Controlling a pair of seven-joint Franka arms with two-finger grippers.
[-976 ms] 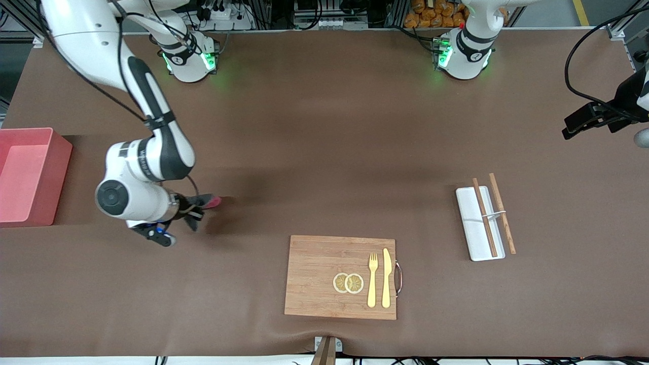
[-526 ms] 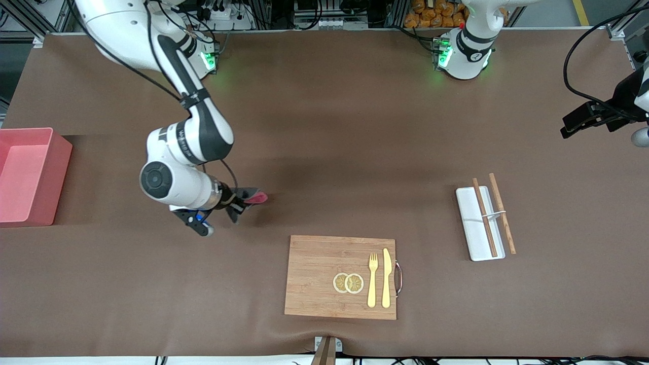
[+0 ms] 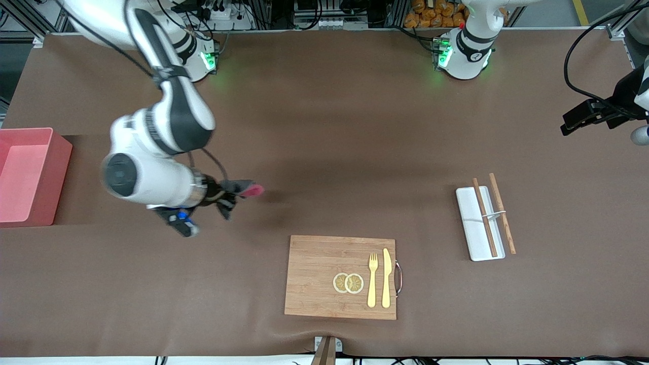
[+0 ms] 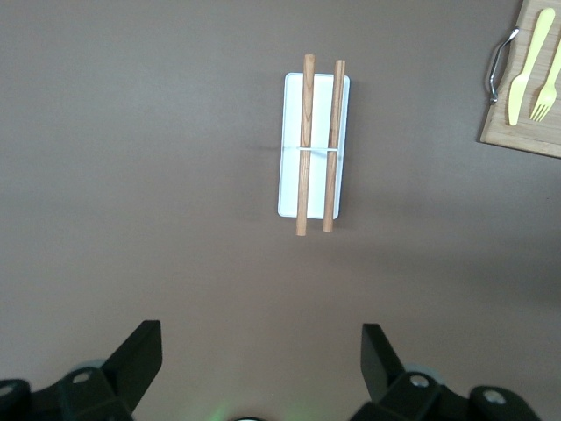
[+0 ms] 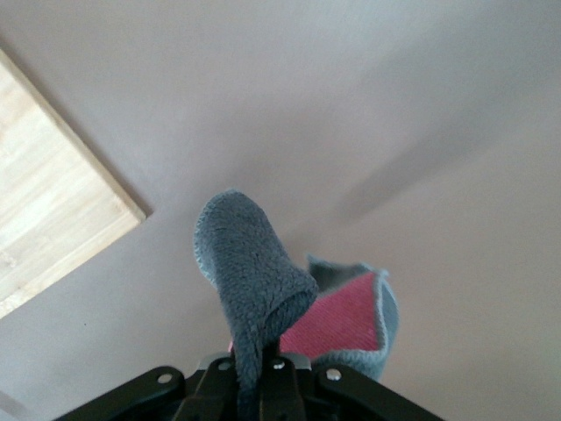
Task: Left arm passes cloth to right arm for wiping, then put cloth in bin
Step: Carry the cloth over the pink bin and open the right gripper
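Note:
The cloth, now held high over the bare table, will be released by my right gripper on the bottom of the pink bin (image 3: 21,189), toward the cutting board side.
My right gripper (image 3: 229,194) is shut on the cloth (image 3: 243,189), dark grey with a pink-red face, and holds it high over the bare brown table between the bin and the cutting board. The right wrist view shows the cloth (image 5: 263,281) pinched in the shut jaws, a grey fold up and the red face (image 5: 337,320) beside it. The pink bin (image 3: 28,175) stands at the right arm's end of the table. My left gripper (image 3: 583,119) is open and empty, up high at the left arm's end; its fingers (image 4: 140,355) stand wide apart over bare table.
A wooden cutting board (image 3: 314,276) with lemon slices (image 3: 348,283), a fork and a knife lies near the front edge. A white tray (image 3: 479,223) with two wooden chopsticks lies toward the left arm's end, also in the left wrist view (image 4: 313,145).
The right arm swept the cloth away from the bin toward the table's middle and raised it. The left arm barely moved.

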